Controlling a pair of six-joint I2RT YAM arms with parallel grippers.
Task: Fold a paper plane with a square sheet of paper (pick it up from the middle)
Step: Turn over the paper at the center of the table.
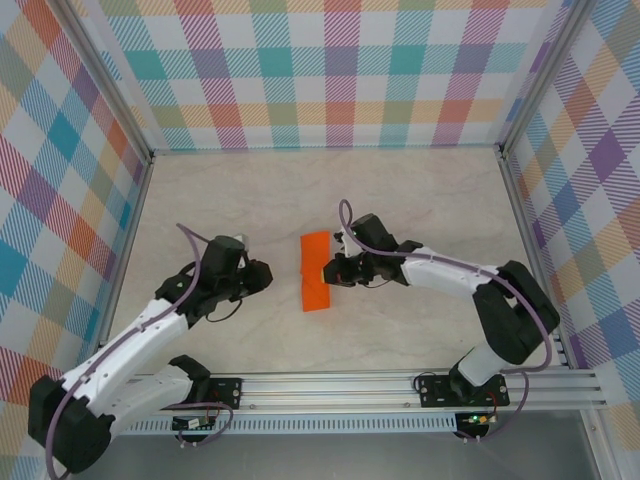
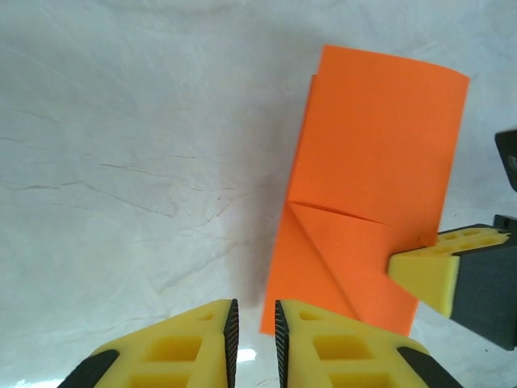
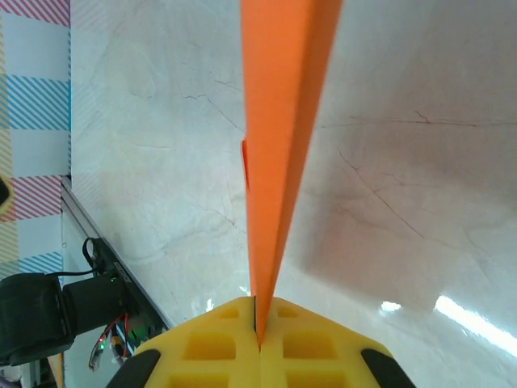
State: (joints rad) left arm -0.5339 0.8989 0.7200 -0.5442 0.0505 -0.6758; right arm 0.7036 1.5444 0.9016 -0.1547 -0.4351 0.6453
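The orange sheet, now held mid-table by its edge, will be let go by my right gripper, flat on the marble table (image 1: pixel 343 288) under its fingertips, a little toward the near rail.
The square sheet of paper (image 1: pixel 316 272) is bright orange and folded in half into a long strip, with one corner creased down. It is held up above the middle of the table. My right gripper (image 1: pixel 333 268) is shut on the strip's right edge. In the right wrist view the paper (image 3: pixel 283 121) runs edge-on straight out of the closed pads of that gripper (image 3: pixel 258 323). My left gripper (image 1: pixel 268 275) stands just left of the paper, apart from it. In the left wrist view its jaws (image 2: pixel 254 339) show a narrow gap with nothing between them, beside the near corner of the sheet (image 2: pixel 371 186). A right fingertip (image 2: pixel 428 275) pinches the sheet's edge there.
Checked walls (image 1: pixel 340 70) enclose the pale marble-look table (image 1: pixel 420 200) on three sides. An aluminium rail (image 1: pixel 400 385) carrying both arm bases runs along the near edge. A cable loops above the right arm (image 1: pixel 345 215).
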